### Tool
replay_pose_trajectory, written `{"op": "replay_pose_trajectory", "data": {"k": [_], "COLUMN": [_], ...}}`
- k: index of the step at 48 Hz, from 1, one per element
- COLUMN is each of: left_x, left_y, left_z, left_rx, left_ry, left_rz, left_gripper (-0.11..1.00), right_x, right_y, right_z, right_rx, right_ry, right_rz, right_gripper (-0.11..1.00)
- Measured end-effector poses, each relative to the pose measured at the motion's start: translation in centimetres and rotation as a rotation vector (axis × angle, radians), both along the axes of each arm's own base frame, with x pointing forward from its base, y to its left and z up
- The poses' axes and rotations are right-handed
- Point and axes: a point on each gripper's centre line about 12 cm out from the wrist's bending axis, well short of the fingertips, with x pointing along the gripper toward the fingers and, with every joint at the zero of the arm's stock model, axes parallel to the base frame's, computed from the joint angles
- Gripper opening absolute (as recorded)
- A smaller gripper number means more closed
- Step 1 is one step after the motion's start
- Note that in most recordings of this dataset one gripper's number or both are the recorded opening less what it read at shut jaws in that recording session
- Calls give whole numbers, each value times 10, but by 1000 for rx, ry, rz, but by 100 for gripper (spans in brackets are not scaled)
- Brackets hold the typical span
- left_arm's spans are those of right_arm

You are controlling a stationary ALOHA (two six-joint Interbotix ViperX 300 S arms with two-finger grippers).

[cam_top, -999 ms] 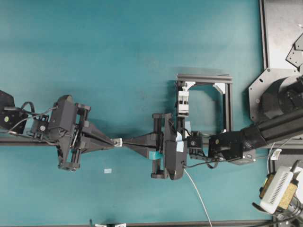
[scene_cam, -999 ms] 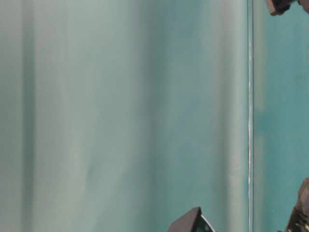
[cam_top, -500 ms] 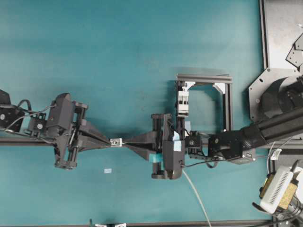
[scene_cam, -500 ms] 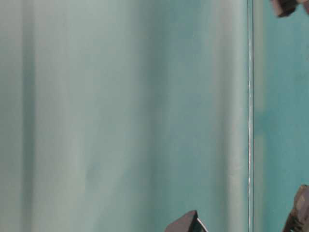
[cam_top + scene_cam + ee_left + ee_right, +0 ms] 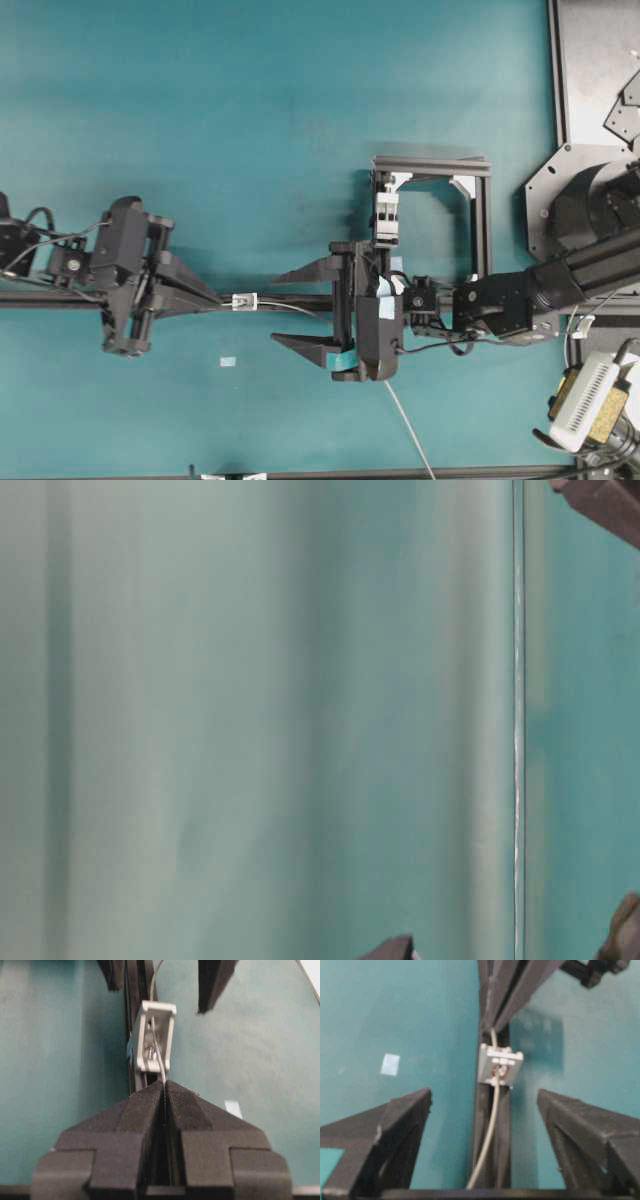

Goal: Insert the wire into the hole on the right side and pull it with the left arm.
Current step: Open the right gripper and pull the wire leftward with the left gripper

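Note:
Next, I release the wire's end with my left gripper over the teal table [image 5: 119,255] behind the black rail, away from the white bracket.
The thin pale wire [image 5: 290,306] passes through the hole [image 5: 496,1071] in the small white bracket [image 5: 245,300] on the black rail. Left of the bracket, my left gripper [image 5: 222,300] is shut on the wire's end. In the left wrist view the wire [image 5: 159,1055] comes out of the bracket [image 5: 156,1035] and disappears between the closed tips [image 5: 164,1084]. My right gripper [image 5: 280,310] stands wide open to the right of the bracket, one finger on each side of the rail. The wire [image 5: 492,1115] lies loose between them, touching neither.
The black rail [image 5: 40,298] crosses the teal table. An aluminium frame [image 5: 480,215] with a white clip block [image 5: 386,215] stands behind the right gripper. A pale cable [image 5: 408,425] trails to the front edge. A small pale patch [image 5: 228,361] lies near the left gripper.
The right gripper has opened wide, let go of the wire and backed slightly to the right. The left gripper has drawn leftward with the wire held in it.

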Motion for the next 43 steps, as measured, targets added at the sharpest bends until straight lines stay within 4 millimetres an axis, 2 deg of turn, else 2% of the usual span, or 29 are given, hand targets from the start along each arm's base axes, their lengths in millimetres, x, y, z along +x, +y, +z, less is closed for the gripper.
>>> {"op": "replay_pose_trajectory", "data": {"k": [9,29,43], "left_x": [-23,-63,-89], "left_y": [6,17,24], "left_z": [11,13,27], "left_rx": [3,22,23], "left_ry": [6,86,78], "left_rz": [-1,-4,-6], "left_gripper": [-10,-10,-10], "right_x": [0,-1,-2], "right_y": [1,1,0], "right_z": [0,-2,-3], "right_rx": [-1,4,6], "right_ry": [4,16,24], "right_rz": [3,5,5], "right_gripper": [92,92,92]}}
